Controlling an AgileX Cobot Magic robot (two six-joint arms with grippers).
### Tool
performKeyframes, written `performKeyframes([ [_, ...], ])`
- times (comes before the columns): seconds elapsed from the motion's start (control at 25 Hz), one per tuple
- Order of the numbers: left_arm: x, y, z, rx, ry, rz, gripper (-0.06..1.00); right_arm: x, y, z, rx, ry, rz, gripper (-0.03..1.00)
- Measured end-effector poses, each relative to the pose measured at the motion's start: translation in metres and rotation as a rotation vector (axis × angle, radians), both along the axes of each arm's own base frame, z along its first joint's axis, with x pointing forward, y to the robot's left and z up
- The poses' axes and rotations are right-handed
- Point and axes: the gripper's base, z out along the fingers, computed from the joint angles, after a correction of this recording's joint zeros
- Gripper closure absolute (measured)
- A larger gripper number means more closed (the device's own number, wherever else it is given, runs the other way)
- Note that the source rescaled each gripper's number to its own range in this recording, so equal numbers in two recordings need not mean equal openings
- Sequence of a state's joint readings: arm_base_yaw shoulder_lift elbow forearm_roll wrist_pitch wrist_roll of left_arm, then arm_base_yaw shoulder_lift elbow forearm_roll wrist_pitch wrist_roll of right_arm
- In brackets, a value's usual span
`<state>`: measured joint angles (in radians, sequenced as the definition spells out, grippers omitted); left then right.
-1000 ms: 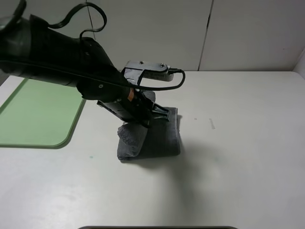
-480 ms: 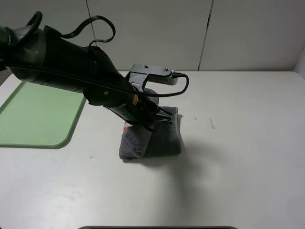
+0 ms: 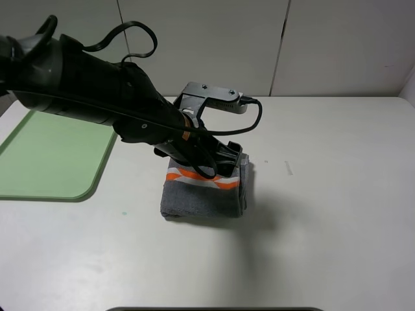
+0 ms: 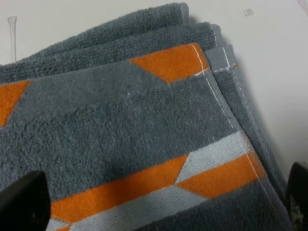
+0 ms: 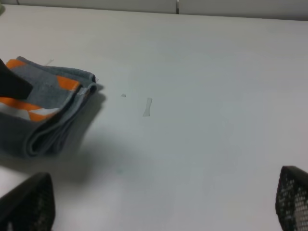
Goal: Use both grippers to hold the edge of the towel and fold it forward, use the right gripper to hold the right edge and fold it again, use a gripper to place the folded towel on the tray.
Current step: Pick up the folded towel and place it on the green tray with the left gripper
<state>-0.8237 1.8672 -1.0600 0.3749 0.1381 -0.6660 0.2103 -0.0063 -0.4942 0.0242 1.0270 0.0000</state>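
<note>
I will next move my left gripper to the folded towel's edge (image 3: 168, 175) nearest the light green tray and close it there, where the light stripe ends.
The towel (image 3: 202, 194) lies folded into a small grey block at the middle of the table, its orange patches and light stripe face up. My left gripper (image 3: 222, 159) hangs open just above its far part. In the left wrist view the towel (image 4: 125, 125) fills the frame, and the two fingertips (image 4: 21, 202) stand wide apart with nothing between them. My right gripper (image 5: 159, 207) is open and empty over bare table to the right of the towel (image 5: 43, 110). It does not show in the exterior view. The light green tray (image 3: 52, 155) lies at the far left.
The left arm and its black cable (image 3: 249, 123) reach across from the upper left over the towel. A small pale mark (image 5: 147, 107) lies on the white table (image 3: 324, 194) right of the towel. White wall panels stand behind the table.
The raised, rolled-up left part of the towel has come down flat, so the orange and pale stripe now faces up. The left gripper has shifted slightly to the right.
</note>
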Motion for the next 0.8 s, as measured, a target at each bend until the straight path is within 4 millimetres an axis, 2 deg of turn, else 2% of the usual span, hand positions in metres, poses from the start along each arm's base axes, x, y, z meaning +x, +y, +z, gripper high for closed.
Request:
performKeyframes([
  [0.44, -0.002, 0.004, 0.004, 0.03, 0.013, 0.012, -0.06, 0.0, 0.0, 0.0, 0.0, 0.0, 0.0, -0.03],
  [0.64, -0.005, 0.013, 0.009, 0.092, 0.043, 0.04, -0.06, 0.0, 0.0, 0.0, 0.0, 0.0, 0.0, -0.03],
  [0.8, 0.0, 0.028, 0.007, 0.173, 0.093, 0.096, -0.06, 0.0, 0.0, 0.0, 0.0, 0.0, 0.0, -0.03],
])
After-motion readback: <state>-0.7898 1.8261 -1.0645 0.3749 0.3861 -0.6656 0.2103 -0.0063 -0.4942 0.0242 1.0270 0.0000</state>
